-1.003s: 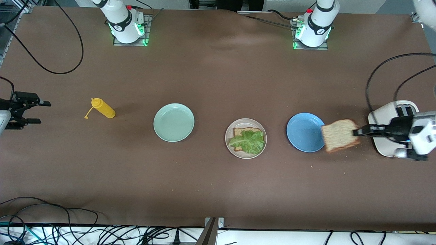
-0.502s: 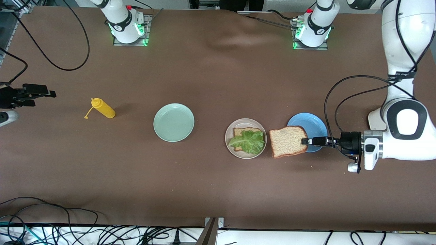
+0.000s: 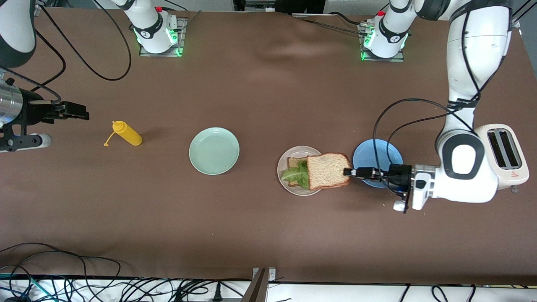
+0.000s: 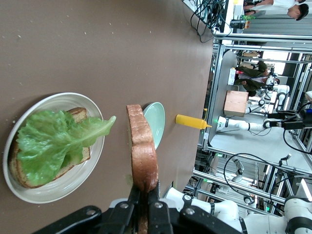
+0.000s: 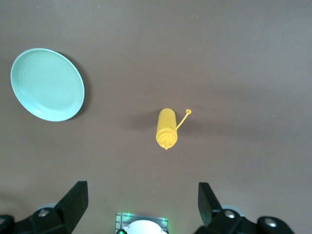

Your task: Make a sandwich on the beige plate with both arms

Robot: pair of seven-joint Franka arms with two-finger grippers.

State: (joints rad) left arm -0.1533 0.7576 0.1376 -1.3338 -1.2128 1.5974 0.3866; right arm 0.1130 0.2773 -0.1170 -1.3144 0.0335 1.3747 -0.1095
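My left gripper needs to set the second bread slice, now held flat over the plate, down on top of the green lettuce leaf (image 3: pixel 307 169) (image 4: pixel 49 148) and release it, finishing the sandwich on the beige plate.
The beige plate (image 3: pixel 298 191) holds a brown bread slice (image 3: pixel 295 161) with a green lettuce leaf (image 3: pixel 295 175) on top. My left gripper (image 3: pixel 350 172) is shut on the edge of a second bread slice (image 3: pixel 327 170), held flat over the plate and covering the half toward the left arm's end. The left wrist view shows this slice (image 4: pixel 142 156) edge-on in the left gripper (image 4: pixel 145 192), with the lettuce (image 4: pixel 48 144) and plate (image 4: pixel 58 194) below. My right gripper (image 3: pixel 79 111) is open and empty over the right arm's end of the table, its fingers (image 5: pixel 75 195) spread wide.
A yellow squeeze bottle (image 3: pixel 128 134) lies beside the mint-green plate (image 3: pixel 214 151); both show in the right wrist view, the bottle (image 5: pixel 166 127) and the plate (image 5: pixel 47 84). A blue plate (image 3: pixel 371 153) sits under the left gripper. A white toaster (image 3: pixel 505 153) stands at the left arm's end.
The left gripper carried the bread slice from beside the toaster, across the blue plate, to over the beige plate. The right gripper shifted toward the yellow bottle.
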